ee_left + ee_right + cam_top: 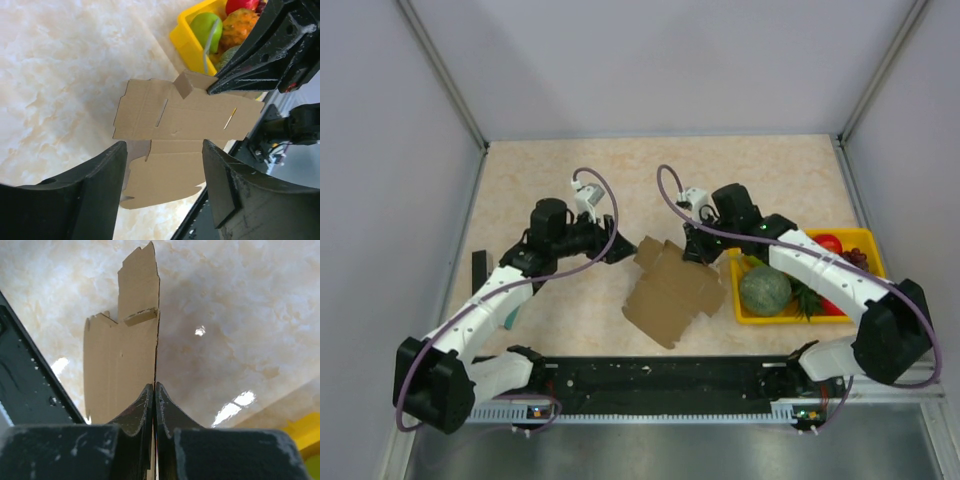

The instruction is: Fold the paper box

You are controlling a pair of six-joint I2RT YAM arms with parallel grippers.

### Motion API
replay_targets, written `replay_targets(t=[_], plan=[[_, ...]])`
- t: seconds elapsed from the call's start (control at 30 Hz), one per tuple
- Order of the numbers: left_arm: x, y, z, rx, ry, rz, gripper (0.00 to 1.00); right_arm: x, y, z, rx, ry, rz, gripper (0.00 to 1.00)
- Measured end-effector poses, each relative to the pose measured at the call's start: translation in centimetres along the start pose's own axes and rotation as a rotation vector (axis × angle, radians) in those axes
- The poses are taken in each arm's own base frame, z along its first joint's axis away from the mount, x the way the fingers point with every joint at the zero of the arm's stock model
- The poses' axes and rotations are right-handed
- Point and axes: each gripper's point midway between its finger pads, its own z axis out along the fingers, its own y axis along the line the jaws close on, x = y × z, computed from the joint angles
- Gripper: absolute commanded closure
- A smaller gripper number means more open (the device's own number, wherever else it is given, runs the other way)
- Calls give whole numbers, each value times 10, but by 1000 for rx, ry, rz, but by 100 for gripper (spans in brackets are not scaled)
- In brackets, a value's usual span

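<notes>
The paper box is hanging crooked from my right gripper, so my left gripper should pinch the box's end flap (647, 252) while my right gripper takes a new hold on the box's far edge.
The paper box (670, 290) is a flat brown die-cut cardboard sheet with flaps, held tilted above the table's middle. My right gripper (698, 252) is shut on its far right edge; in the right wrist view the sheet (122, 365) runs edge-on between the closed fingers (155, 390). My left gripper (625, 248) is open and empty, just left of the sheet. In the left wrist view the sheet (185, 115) lies beyond the spread fingers (165, 165), with the right gripper's fingers (250, 60) pinching its far side.
A yellow tray (860, 245) of fruit stands right of the sheet, also in the left wrist view (187, 42). A black rail (660, 375) runs along the near edge. A small dark strip (478, 268) lies at the left. Walls enclose three sides.
</notes>
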Motion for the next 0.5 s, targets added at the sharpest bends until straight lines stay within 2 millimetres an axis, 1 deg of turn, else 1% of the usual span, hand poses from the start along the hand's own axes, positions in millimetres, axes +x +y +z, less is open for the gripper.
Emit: replay_targets(t=[0.03,0.07,0.1,0.13,0.17,0.27,0.33,0.47,0.5], plan=[[1,2,0,-10,0,5,41,1,-2,5,-2,16,-18,100],[1,4,0,-18,-4,9,42,1,-6,10,-1,29,-37,100],[0,6,-1,-35,-11,6,39,1,-8,16,3,40,-62,100],[-2,9,-2,-59,-26,1,29,1,-10,19,7,49,-85,100],[-6,12,-4,-85,-44,-12,26,2,-13,25,21,65,-122,100],[-14,18,-7,-138,-88,-92,23,6,-12,34,28,89,-232,100],[-14,23,-8,-155,-90,-166,24,3,-9,37,31,84,-305,100],[-3,41,-3,-169,-36,-340,33,-5,-9,40,53,63,-413,100],[0,45,-2,-172,-18,-366,33,-8,-10,41,59,55,-434,100]])
